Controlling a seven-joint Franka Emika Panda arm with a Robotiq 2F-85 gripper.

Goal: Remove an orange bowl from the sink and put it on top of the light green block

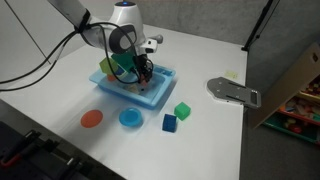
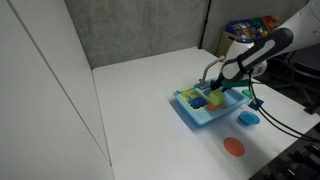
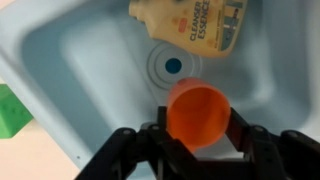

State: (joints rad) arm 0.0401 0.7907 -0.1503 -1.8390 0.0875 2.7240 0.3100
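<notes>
Next, I let go of the orange bowl, now tilted over the sink's basin, on the light green block at the sink end [image 1: 106,58] farthest from the bright green cube.
The orange bowl [image 3: 198,108] lies tilted between my gripper's [image 3: 199,128] two black fingers, which press on both of its sides. It is over the basin of the light blue sink [image 3: 90,60], just in front of the drain. In both exterior views the gripper [image 1: 143,76] [image 2: 222,88] reaches down into the sink [image 1: 160,97] [image 2: 192,118], and the orange bowl shows there. A green block [image 1: 120,64] [image 2: 198,100] sits at the sink's end, and the green cube on the table shows in the wrist view [image 3: 8,112]. I cannot tell its exact shade.
A yellow cleaner bottle [image 3: 190,25] lies in the basin behind the drain. On the white table in front of the sink are a flat orange plate [image 1: 91,118], a blue dish [image 1: 130,118], a bright green cube [image 1: 182,110] and a blue cube [image 1: 169,122]. A grey metal piece [image 1: 232,92] lies nearby.
</notes>
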